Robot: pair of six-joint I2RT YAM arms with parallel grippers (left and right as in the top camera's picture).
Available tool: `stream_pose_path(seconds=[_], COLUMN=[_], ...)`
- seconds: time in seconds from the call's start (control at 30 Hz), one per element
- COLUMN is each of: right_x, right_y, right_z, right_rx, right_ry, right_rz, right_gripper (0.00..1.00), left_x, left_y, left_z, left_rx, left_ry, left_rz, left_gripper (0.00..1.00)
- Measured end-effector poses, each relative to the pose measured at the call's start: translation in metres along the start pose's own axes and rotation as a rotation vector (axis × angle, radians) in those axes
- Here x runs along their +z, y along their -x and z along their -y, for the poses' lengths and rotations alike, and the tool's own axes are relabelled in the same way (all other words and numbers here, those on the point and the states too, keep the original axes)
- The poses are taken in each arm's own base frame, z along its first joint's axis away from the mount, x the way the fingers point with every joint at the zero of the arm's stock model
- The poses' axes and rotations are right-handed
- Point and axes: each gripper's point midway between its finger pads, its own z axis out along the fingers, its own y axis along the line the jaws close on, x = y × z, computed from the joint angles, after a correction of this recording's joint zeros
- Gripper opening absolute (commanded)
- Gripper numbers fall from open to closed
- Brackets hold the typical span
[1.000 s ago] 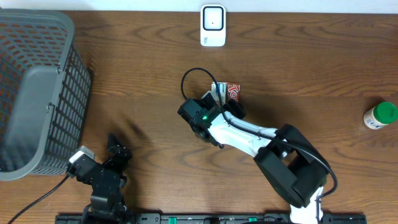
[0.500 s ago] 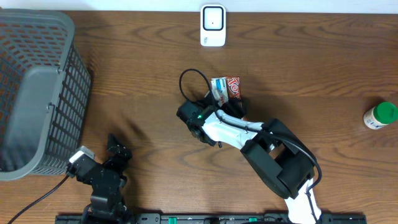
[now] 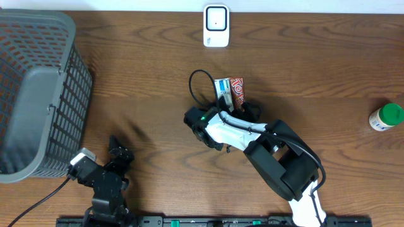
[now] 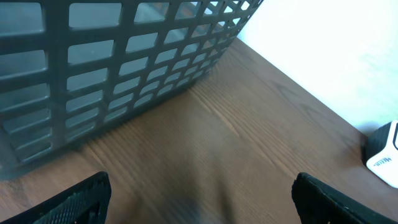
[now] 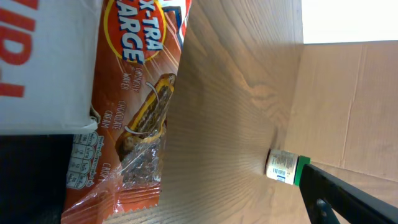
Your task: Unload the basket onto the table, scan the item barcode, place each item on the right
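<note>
The white pack is lying against the orange-red wrapper, so I will use my right gripper to take the wrapper alone by its near end [image 5: 127, 193] and set it clear before scanning.
The item, a snack bar in an orange-red wrapper [image 5: 134, 118], lies flat on the wooden table with a white, red-lettered pack [image 5: 43, 62] against it. From overhead they [image 3: 230, 92] sit mid-table, below the white scanner [image 3: 216, 25] at the far edge. My right gripper [image 3: 244, 108] is right at the wrapper's near end. It is open [image 5: 186, 186]: the wrapper's end lies by one finger and the other finger [image 5: 348, 199] stands far off it. No barcode on the wrapper shows. My left gripper [image 3: 117, 156] is open [image 4: 202, 208] over bare wood near the front left.
A grey mesh basket [image 3: 38, 88] fills the left side and stands close ahead in the left wrist view [image 4: 124, 62]. A green-capped white bottle [image 3: 386, 117] stands at the right edge, also in the right wrist view [image 5: 283, 168]. The right arm's black cable [image 3: 197, 85] loops by the item.
The right gripper's jaws have widened and its wrist has shifted slightly right. The snack packs have turned a little and lie on the table. The left arm has not moved.
</note>
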Motion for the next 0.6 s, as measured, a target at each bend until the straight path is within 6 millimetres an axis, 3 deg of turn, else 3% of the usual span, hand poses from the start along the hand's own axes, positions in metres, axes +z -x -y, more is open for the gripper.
stream_pose_path(seconds=[0.3, 0.47, 0.53, 0.57, 0.6], right_x=[0.001, 0.004, 0.006, 0.007, 0.008], right_y=[0.002, 0.017, 0.022, 0.024, 0.026], right_z=[-0.002, -0.003, -0.005, -0.006, -0.008], right_rx=[0.016, 0.04, 0.044, 0.048, 0.049], right_ry=[0.014, 0.022, 0.031, 0.041, 0.052], right_rz=[0.005, 0.05, 0.062, 0.067, 0.068], right_gripper=[0.92, 0.84, 0.73, 0.64, 0.48], left_x=[0.0, 0.0, 0.0, 0.0, 0.0], left_y=[0.0, 0.0, 0.0, 0.0, 0.0], left_z=[0.0, 0.0, 0.0, 0.0, 0.0], left_rx=[0.0, 0.0, 0.0, 0.0, 0.0], left_ry=[0.0, 0.0, 0.0, 0.0, 0.0], left_rz=[0.0, 0.0, 0.0, 0.0, 0.0], left_gripper=[0.93, 0.93, 0.93, 0.93, 0.93])
